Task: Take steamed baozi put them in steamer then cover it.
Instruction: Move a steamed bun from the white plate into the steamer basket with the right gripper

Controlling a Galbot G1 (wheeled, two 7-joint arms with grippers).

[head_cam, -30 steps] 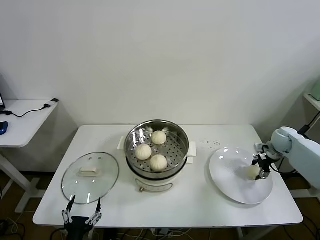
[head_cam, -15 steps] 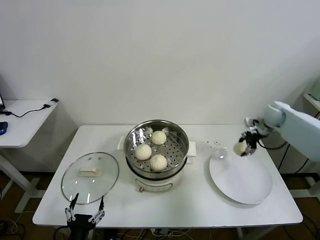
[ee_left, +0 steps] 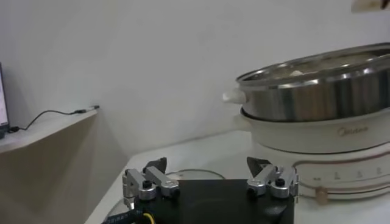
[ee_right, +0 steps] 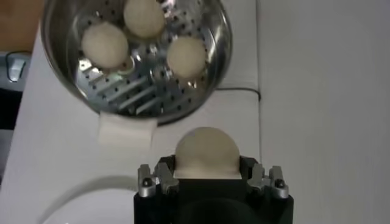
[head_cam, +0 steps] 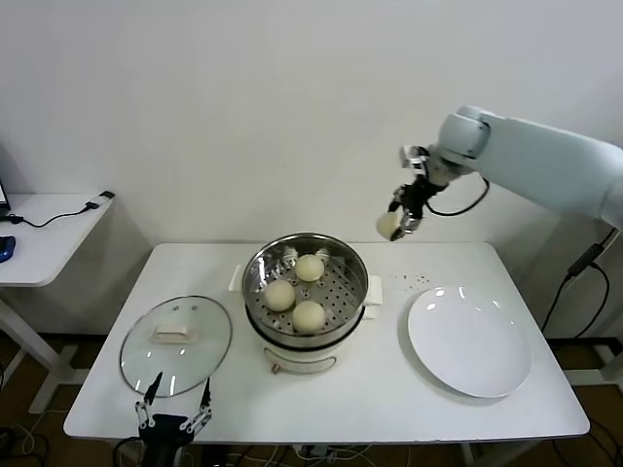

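My right gripper is going to release the baozi on the steamer's bare tray patch [head_cam: 335, 290] [ee_right: 139, 84] facing the white plate, next to the other baozi.
The shiny steamer [head_cam: 259, 297] stands mid-table with three cream baozi [head_cam: 308, 316] on its perforated tray; they also show in the right wrist view, the steamer [ee_right: 214, 78] below the hand. My right gripper [head_cam: 394, 223] hangs in the air just right of and above the steamer, shut on a fourth baozi [ee_right: 206, 152] that fills the gap between its jaws. The glass cover [head_cam: 175, 344] lies flat on the table left of the steamer. My left gripper [head_cam: 176, 419] sits low at the table's front edge near the cover, open and empty, with the steamer [ee_left: 317, 97] beside it.
A flat white plate [head_cam: 469, 341] lies bare at the right of the table. A side desk [head_cam: 44, 238] with a cable stands at far left. The wall is close behind the table.
My right gripper has lifted the baozi off the plate and carried it up and left, from over the plate to beside the steamer. The left arm has barely shifted.
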